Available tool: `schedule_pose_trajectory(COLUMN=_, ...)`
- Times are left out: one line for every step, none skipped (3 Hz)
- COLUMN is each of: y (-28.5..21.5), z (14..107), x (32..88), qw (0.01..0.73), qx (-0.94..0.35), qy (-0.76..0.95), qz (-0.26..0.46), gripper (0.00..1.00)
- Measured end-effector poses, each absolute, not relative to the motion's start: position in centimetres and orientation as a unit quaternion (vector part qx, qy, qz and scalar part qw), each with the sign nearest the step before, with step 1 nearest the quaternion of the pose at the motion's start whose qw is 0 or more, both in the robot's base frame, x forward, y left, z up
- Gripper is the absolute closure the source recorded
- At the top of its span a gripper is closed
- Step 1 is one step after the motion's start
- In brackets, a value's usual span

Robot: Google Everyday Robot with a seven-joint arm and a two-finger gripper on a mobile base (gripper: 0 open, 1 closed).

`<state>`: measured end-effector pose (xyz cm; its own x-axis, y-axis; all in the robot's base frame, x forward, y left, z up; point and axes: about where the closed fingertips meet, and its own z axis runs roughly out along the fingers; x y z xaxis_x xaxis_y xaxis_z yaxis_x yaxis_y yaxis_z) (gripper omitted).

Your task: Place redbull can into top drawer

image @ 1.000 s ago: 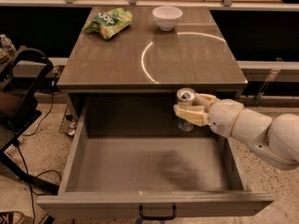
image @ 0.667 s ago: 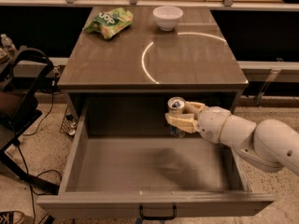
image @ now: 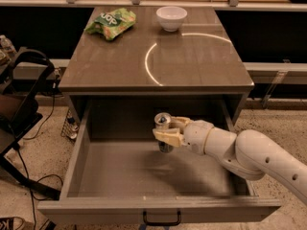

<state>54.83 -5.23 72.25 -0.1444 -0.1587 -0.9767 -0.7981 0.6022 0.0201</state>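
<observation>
My gripper has the redbull can. I need to release it standing upright on the middle of the top drawer's bottom (image: 147, 161).
The top drawer (image: 158, 209) is pulled wide open below the tabletop, its black handle (image: 161, 219) at the front centre. My gripper (image: 167, 130) reaches in from the right on a white arm and is shut on the redbull can (image: 163, 122). The can stands upright, pull-tab top up, held inside the drawer space toward the back middle, just above the drawer floor. Its lower part is partly hidden by my fingers (image: 168, 137).
On the brown tabletop (image: 192, 66) sit a white bowl (image: 171, 17) at the back and a green chip bag (image: 111, 23) at the back left. A black chair and cables (image: 19, 123) stand at the left on the floor.
My gripper has carried the can leftward and lower, from the drawer's right side toward its back middle, deeper inside the drawer.
</observation>
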Motion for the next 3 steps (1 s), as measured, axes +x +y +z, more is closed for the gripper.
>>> schedule_pose_trajectory(y=-3.3, z=70.7, x=54.7, qw=0.550, qx=-0.343, qy=0.699, qz=0.303, gripper=1.00)
schedule_pose_trajectory(y=-1.9, z=69.6, x=54.5, qw=0.546, qx=-0.341, qy=0.697, qz=0.316, gripper=1.00)
schedule_pose_trajectory(y=0.0, z=68.4, x=54.1, qw=0.544, qx=-0.337, qy=0.692, qz=0.334, gripper=1.00)
